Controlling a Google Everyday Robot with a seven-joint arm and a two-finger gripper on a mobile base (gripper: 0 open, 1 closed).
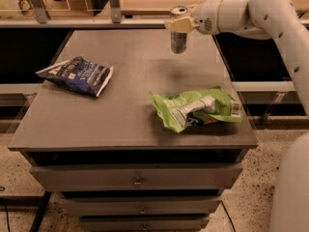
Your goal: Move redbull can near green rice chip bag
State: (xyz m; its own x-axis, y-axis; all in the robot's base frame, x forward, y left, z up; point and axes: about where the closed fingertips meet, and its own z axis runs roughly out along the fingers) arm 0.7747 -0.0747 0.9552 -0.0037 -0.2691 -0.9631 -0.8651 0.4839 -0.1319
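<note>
Next, my gripper lets go of the redbull can upright on the table (183,87), close behind the green rice chip bag.
The redbull can (178,37) is a slim silver can with bluish panels, upright and lifted above the far part of the grey table (120,120). My gripper (178,24) reaches in from the right and is shut on the can's upper part. The green rice chip bag (195,109) lies crumpled on the table's front right, with a white barcode patch at its right end. The can hangs well behind the bag, apart from it.
A dark blue snack bag (77,75) lies on the table's left side. The table has drawers (137,180) below its front edge. A rail with posts (113,4) runs behind the table. My white arm (270,13) fills the upper right.
</note>
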